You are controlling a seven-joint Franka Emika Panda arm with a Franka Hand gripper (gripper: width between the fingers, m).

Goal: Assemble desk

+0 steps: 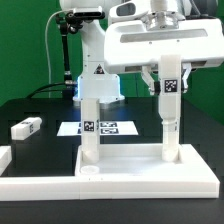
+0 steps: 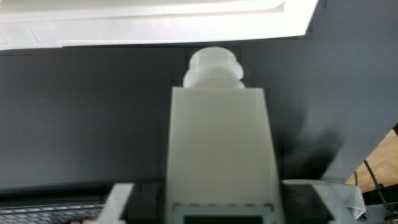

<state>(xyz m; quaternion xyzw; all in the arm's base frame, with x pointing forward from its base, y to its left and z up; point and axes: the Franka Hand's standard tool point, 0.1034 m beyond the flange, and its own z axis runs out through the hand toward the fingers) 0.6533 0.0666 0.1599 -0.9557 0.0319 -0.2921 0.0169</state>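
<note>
The robot's gripper needs to release the second leg, upright in the desk top's front corner [image 1: 182, 165] across from a standing leg.
The white desk top [image 1: 130, 160] lies flat at the front. One leg [image 1: 90, 125] stands upright on it toward the exterior view's left. A second leg [image 1: 170, 130] hangs upright toward the exterior view's right, its tagged upper end held in my gripper [image 1: 170, 90], which is shut on it. Its lower end hangs well above the top's surface. In the wrist view the held leg [image 2: 217, 150] fills the gap between my gripper's [image 2: 222, 208] fingers [image 2: 125, 205]. Its rounded screw tip [image 2: 214, 68] points at the edge of the desk top [image 2: 160, 25].
A loose leg [image 1: 27, 127] lies on the black table at the exterior view's left. The marker board [image 1: 108, 127] lies behind the desk top. A long white border bar [image 1: 110, 185] runs along the front, with another piece [image 1: 5, 158] at the left edge.
</note>
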